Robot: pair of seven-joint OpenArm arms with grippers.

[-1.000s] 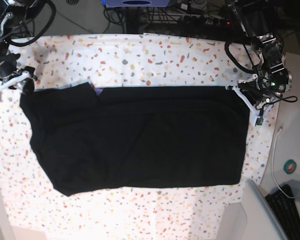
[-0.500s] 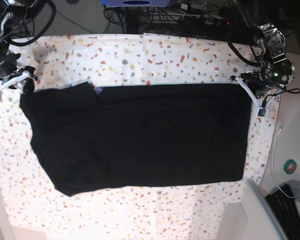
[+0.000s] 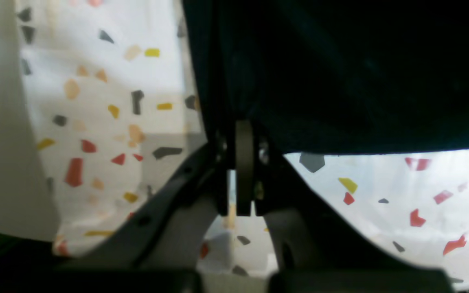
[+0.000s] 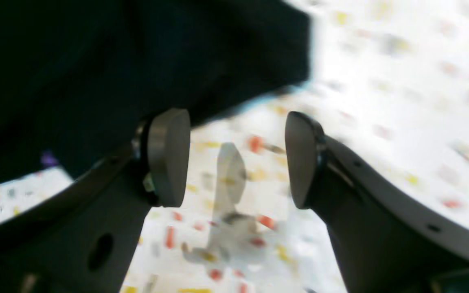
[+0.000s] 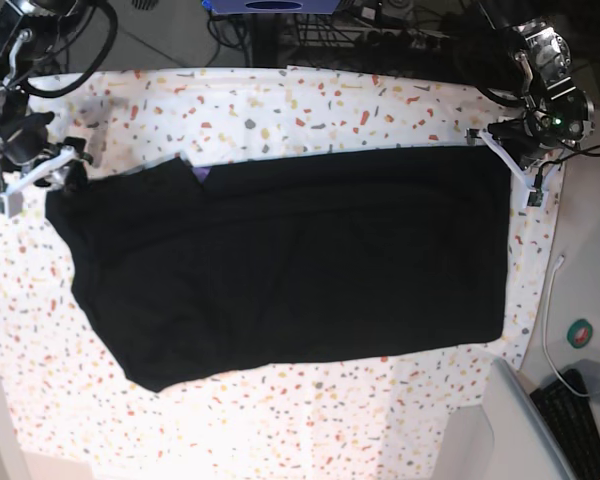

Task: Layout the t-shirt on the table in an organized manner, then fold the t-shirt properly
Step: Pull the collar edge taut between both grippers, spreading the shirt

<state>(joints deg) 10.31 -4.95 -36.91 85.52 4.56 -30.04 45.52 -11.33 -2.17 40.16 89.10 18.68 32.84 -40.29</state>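
The t-shirt's near left corner has just its edge pinched by my left gripper's fingers, so I need to open them and take the cloth deeper (image 3: 248, 100) before moving the t-shirt.
The black t-shirt (image 5: 300, 260) lies spread wide across the speckled table (image 5: 330, 100), with a small purple label (image 5: 200, 175) at its far edge. My left gripper (image 5: 505, 165), on the base view's right, is at the shirt's far right corner. In the left wrist view the left gripper (image 3: 244, 162) is shut on the edge of the t-shirt (image 3: 360, 73). My right gripper (image 5: 40, 170) is at the shirt's far left corner. In the right wrist view the right gripper (image 4: 236, 158) is open, with the t-shirt (image 4: 96, 61) behind its left finger and nothing between the pads.
The table's right edge is close to the left gripper. Beyond it are a white cable (image 5: 550, 300), a green tape roll (image 5: 582, 333), a black keyboard (image 5: 580, 430) and a grey panel (image 5: 525, 420). Cables and equipment (image 5: 380, 35) crowd the far edge.
My left gripper has moved toward the far edge, pulling the shirt's right side with it. The whole shirt has shifted a little farther back and rightward. The right gripper has moved slightly inward.
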